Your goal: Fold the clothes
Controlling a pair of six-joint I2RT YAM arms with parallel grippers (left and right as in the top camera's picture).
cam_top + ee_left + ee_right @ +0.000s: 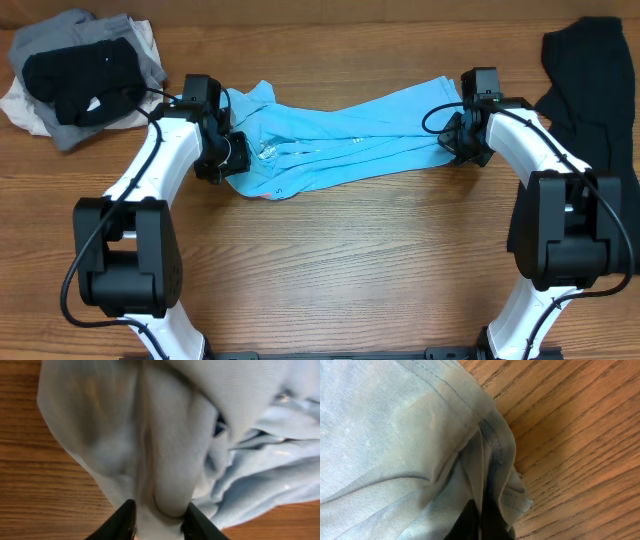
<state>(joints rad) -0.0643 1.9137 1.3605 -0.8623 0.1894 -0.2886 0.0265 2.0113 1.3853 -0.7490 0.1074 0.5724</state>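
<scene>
My right gripper is going to lift the T-shirt's bunched edge and then release it above the bare wooden table [506, 112] beside the black garment. The T-shirt now lies bunched in a narrow strip across the table and still needs to be spread out.
A light sky-blue T-shirt [340, 140] lies stretched in a loose band across the table between my two grippers. In the overhead view my left gripper [232, 152] is at the shirt's left end and my right gripper [452, 135] at its right end. In the left wrist view a thick fold of the shirt [170, 435] sits pinched between the two black fingers [122, 522] of the left gripper [160, 525]. The right wrist view shows the right gripper [482, 525] shut tight on a stitched hem of the shirt [395, 435], cloth draped over its fingers.
A plain black garment [590, 80] lies at the back right, close to the right arm. A pile of grey, black and white clothes [85, 70] sits at the back left corner. Bare wooden table [340, 260] stretches in front of the shirt.
</scene>
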